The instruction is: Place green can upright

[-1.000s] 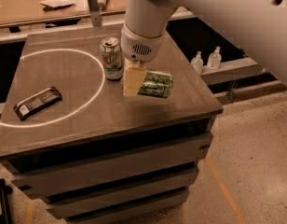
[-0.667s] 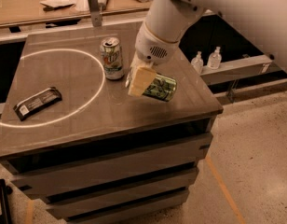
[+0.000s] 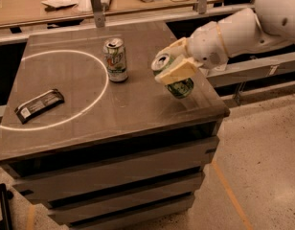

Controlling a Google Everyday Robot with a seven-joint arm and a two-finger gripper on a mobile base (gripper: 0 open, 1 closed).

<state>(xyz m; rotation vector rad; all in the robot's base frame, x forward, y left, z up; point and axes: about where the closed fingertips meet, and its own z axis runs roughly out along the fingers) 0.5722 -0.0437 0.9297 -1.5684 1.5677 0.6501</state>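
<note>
Next, I set the green can upright with my gripper on the bare grey table (image 3: 179, 105) near the table's front corner, outside the white circle.
The green can (image 3: 178, 86), all green with a silver top, is held tilted near the right edge of the grey table (image 3: 114, 114), its silver top pointing up and left and its lower end close to the tabletop. My gripper (image 3: 176, 66) comes in from the right on a white arm and is shut on the green can, with one cream finger (image 3: 178, 70) across its upper side.
A second can (image 3: 115, 60) with a white lower half stands upright near the table's middle. A dark wrapped snack bar (image 3: 39, 105) lies at the left inside a white painted circle (image 3: 97, 104). A cluttered workbench (image 3: 80, 4) runs behind.
The arm has swung round to reach in from the right. The green can has turned from lying flat to tilted with its top raised.
</note>
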